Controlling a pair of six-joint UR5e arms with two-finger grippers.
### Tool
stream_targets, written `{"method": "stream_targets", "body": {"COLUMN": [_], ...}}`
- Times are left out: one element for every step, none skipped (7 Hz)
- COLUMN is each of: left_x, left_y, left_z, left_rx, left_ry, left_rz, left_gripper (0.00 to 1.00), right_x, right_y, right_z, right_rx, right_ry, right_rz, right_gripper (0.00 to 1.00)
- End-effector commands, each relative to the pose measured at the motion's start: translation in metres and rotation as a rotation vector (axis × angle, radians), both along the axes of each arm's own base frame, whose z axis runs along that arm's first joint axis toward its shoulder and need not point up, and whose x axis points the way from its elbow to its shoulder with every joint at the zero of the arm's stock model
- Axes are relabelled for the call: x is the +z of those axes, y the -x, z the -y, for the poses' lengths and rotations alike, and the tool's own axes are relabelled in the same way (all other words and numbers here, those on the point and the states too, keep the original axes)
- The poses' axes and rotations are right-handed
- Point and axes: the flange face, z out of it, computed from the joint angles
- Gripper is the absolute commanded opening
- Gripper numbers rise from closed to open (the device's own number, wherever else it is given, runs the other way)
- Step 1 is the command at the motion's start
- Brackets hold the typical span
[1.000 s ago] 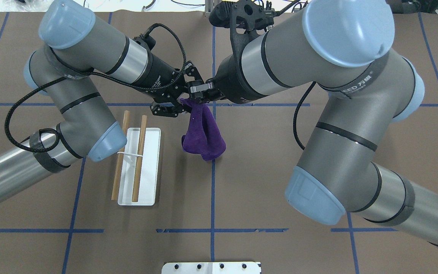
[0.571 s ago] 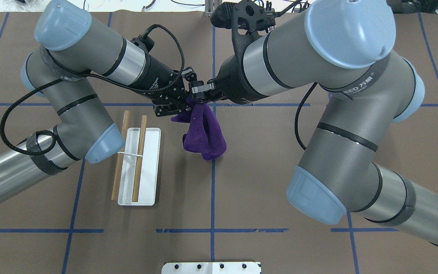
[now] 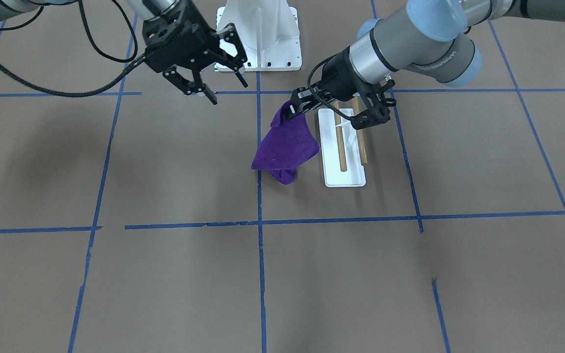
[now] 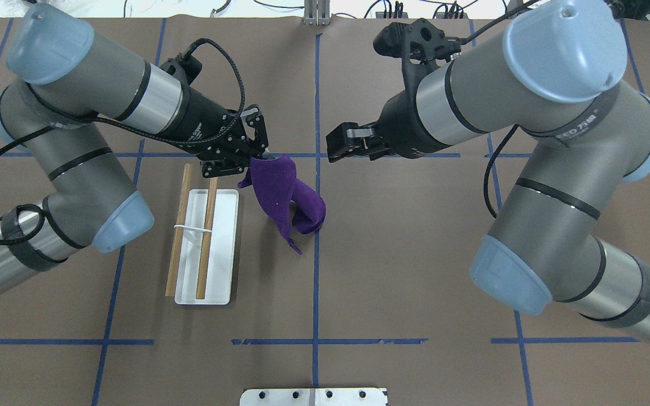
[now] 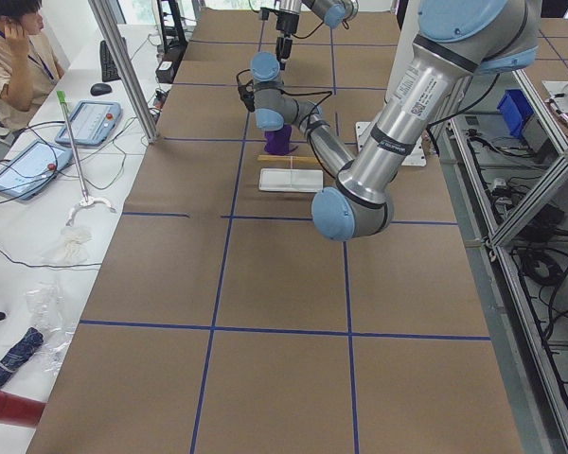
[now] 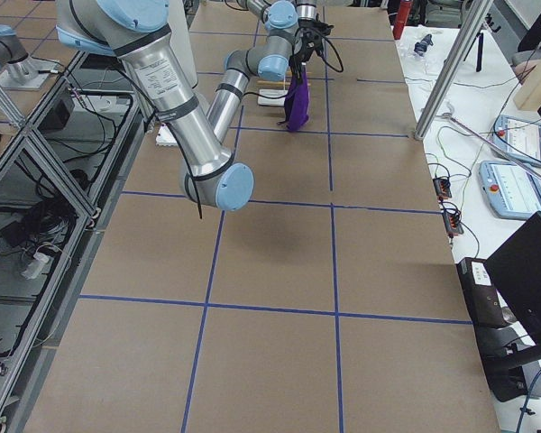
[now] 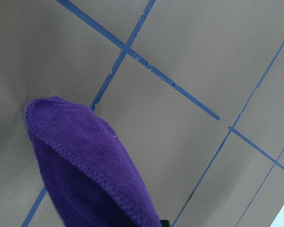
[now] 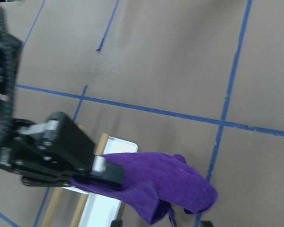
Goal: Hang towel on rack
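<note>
The purple towel hangs from my left gripper beside the rack, not yet across the wooden dowels (image 3: 346,132). Next, my left gripper needs to draw it over the dowels before letting go of it there.
The deep-purple towel (image 4: 280,189) hangs limp from my left gripper (image 4: 254,159), which is shut on its upper corner. Its lower folds seem to touch the table just right of the rack. The towel also shows in the front view (image 3: 285,147), the left wrist view (image 7: 85,165) and the right wrist view (image 8: 161,177). The rack (image 4: 216,248) has two wooden dowels (image 4: 206,231) over a white base; it also shows in the front view (image 3: 344,169). My right gripper (image 4: 337,148) is open and empty, apart from the towel to its left; the front view (image 3: 228,93) shows its fingers spread.
A white metal pedestal with bolts (image 4: 313,396) stands at the table's near edge, also in the front view (image 3: 258,39). Blue tape lines cross the brown table. An operator (image 5: 9,57) sits beside a side table with tablets.
My right gripper has let go of the towel and drawn back to the right. My left gripper has shut on the towel's corner and carried it a little left, toward the rack.
</note>
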Motion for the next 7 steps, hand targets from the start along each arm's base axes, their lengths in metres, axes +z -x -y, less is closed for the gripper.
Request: {"method": "stream_targets", "body": {"left_x": [0.046, 0.059, 0.08, 0.11, 0.14, 0.153, 0.162], "left_y": [0.045, 0.067, 0.09, 0.129, 0.147, 0.146, 0.146], "left_z": [-0.027, -0.044, -0.04, -0.034, -0.031, -0.028, -0.026], "left_rx": [-0.004, -0.009, -0.035, -0.015, -0.007, -0.001, 0.0], "left_ry": [-0.124, -0.151, -0.16, -0.184, -0.193, -0.199, -0.193], "left_rz": [0.026, 0.028, 0.056, 0.081, 0.114, 0.13, 0.142], "left_gripper": [0.0, 0.0, 0.0, 0.0, 0.0, 0.0, 0.0], "right_x": [0.047, 0.064, 0.073, 0.076, 0.084, 0.092, 0.093], "right_y": [-0.051, -0.054, -0.066, -0.072, -0.084, -0.091, -0.096], "right_z": [0.028, 0.033, 0.039, 0.039, 0.046, 0.049, 0.053], "right_rx": [-0.031, -0.019, 0.002, 0.02, 0.048, 0.063, 0.076], "right_ry": [0.126, 0.152, 0.164, 0.164, 0.174, 0.186, 0.185], "right_rz": [-0.017, -0.038, -0.045, -0.049, -0.056, -0.065, -0.066], "right_gripper": [1.0, 1.0, 1.0, 1.0, 1.0, 1.0, 1.0]}}
